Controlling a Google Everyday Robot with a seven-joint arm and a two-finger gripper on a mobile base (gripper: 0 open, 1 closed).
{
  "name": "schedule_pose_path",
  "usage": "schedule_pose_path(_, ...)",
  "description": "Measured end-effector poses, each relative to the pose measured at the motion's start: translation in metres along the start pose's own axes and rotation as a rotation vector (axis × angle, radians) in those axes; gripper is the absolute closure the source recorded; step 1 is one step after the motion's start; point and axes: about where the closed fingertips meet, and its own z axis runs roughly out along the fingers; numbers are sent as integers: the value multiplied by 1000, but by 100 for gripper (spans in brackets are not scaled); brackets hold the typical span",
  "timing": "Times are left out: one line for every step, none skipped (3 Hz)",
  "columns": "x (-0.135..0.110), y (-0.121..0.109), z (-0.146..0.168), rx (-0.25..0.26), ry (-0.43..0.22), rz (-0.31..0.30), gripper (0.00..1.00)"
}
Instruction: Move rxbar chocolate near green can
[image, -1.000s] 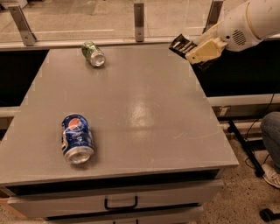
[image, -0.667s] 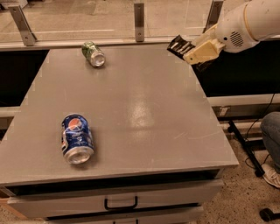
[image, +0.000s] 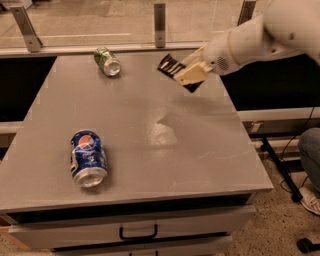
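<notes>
The robot's gripper should release the rxbar chocolate on the grey table (image: 137, 77) beside the silver end of the green can. The bar is tilted in the air above the tabletop.
The green can (image: 107, 60) lies on its side at the table's back left, silver end facing front right. My gripper (image: 186, 73) reaches in from the right over the back right part of the table. It is shut on the rxbar chocolate (image: 171, 68), a flat dark bar with pale lettering, and holds it tilted in the air above the tabletop. The bar's left end sticks out toward the green can, well to the can's right.
A blue Pepsi can (image: 88, 157) lies on its side at the front left of the grey table (image: 150, 150). A rail with posts (image: 159, 17) runs behind the table. A drawer handle (image: 138, 233) is below. A person's leg and shoe (image: 310, 170) are at the right.
My gripper has moved left with the rxbar chocolate, from beyond the table's right edge to over the back right of the tabletop, closer to the green can.
</notes>
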Motion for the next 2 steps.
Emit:
schedule_pose_path(-10, 3, 48, -43, -33, -22, 100)
schedule_pose_path(-18, 3, 86, -66, -61, -18, 100)
